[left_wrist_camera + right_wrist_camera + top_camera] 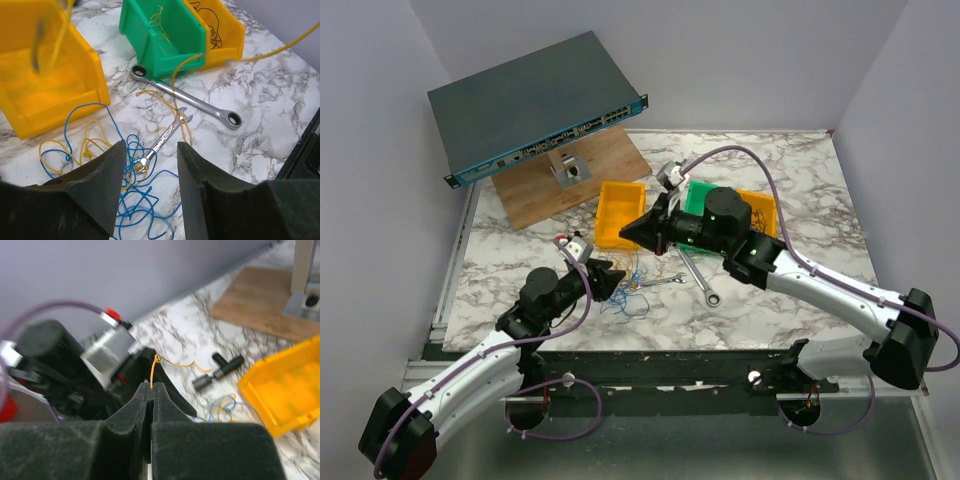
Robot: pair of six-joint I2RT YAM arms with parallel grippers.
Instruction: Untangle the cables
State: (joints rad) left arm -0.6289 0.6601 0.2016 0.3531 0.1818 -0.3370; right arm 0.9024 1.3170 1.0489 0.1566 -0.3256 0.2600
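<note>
I need to release the thin orange-yellow cable, now hanging above the heap, with my right gripper inside the green bin (702, 214), between the two yellow bins.
The cables (625, 292) lie as a loose heap on the marble, between the two arms. In the left wrist view, blue loops (144, 198) and yellow loops (87, 145) spread under my left gripper (151, 145), which hovers open just above them with nothing between its fingers. One yellow strand (280, 50) runs slack and bent up and off to the right. My right gripper (151, 385) is shut on the end of a thin orange-yellow cable (153, 371); in the top view it (638, 232) hangs above the heap near the yellow bin.
A small wrench (162, 140) lies in the tangle and a longer wrench (190, 97) beside it. A yellow bin (620, 213), a green bin (700, 192) and another yellow bin (762, 203) stand behind. A network switch (535, 105) on a wooden board (535, 195) sits far left.
</note>
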